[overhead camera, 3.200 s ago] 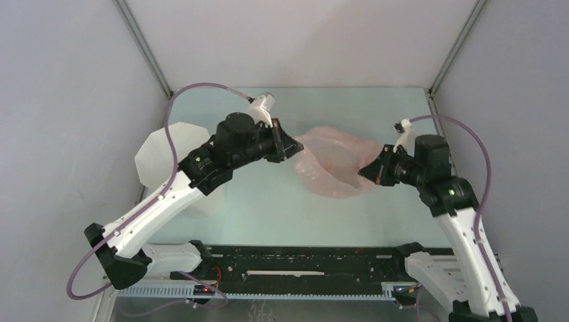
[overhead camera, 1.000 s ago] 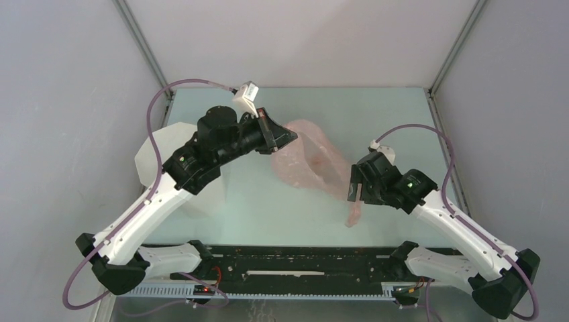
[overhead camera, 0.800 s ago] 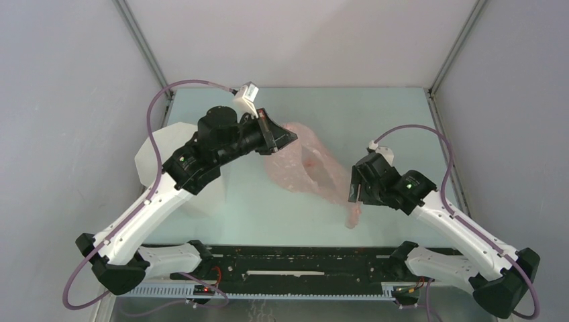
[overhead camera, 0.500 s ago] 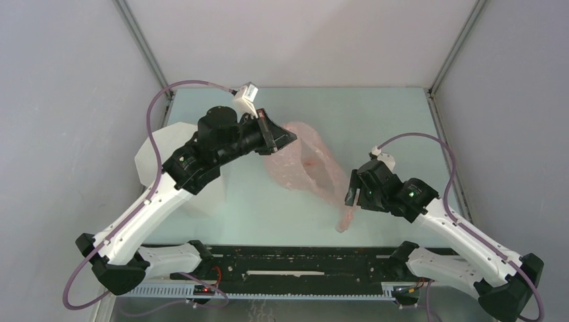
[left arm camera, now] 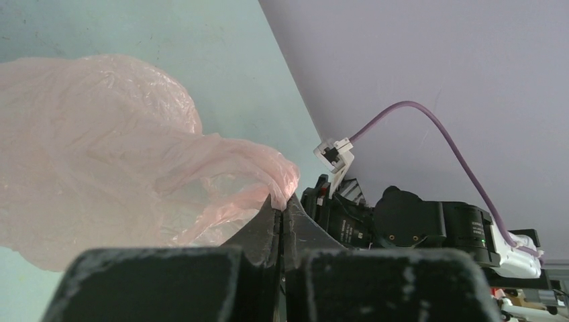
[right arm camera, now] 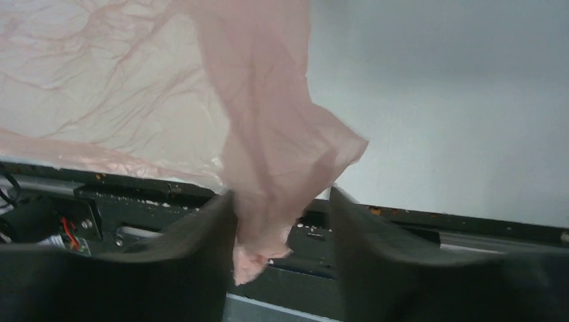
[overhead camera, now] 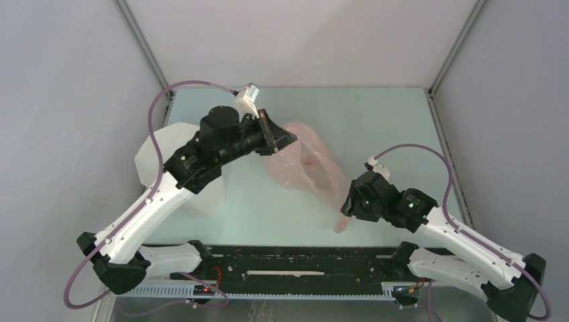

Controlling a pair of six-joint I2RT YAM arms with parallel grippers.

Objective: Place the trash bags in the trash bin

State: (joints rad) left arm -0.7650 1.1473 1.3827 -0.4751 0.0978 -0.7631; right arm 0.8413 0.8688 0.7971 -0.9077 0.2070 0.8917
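The trash bag stretches long to its twisted tail, so next my left gripper takes the bag's side [overhead camera: 276,173] nearest the bin and pulls it together toward my right gripper.
The pale-pink trash bag [overhead camera: 305,171] hangs stretched over the table between my two grippers. My left gripper [overhead camera: 285,139] is shut on the bag's upper edge and holds it raised; the left wrist view shows the pinch [left arm camera: 282,204] and the bag [left arm camera: 100,147] billowing to the left. My right gripper [overhead camera: 345,204] is open. The bag's twisted tail [right arm camera: 268,134] hangs between its spread fingers [right arm camera: 280,194], lying against the left one. The white faceted trash bin [overhead camera: 156,157] stands at the far left, partly hidden behind my left arm.
A black rail [overhead camera: 302,258] runs along the near edge, under the bag's tail [overhead camera: 341,225]. Grey walls close in the teal table [overhead camera: 376,121] on three sides. My right arm [left arm camera: 429,225] shows in the left wrist view.
My right arm has swung toward the near edge and to the left, and the bag's tail has stretched along with it. My left gripper has kept its hold and barely moved.
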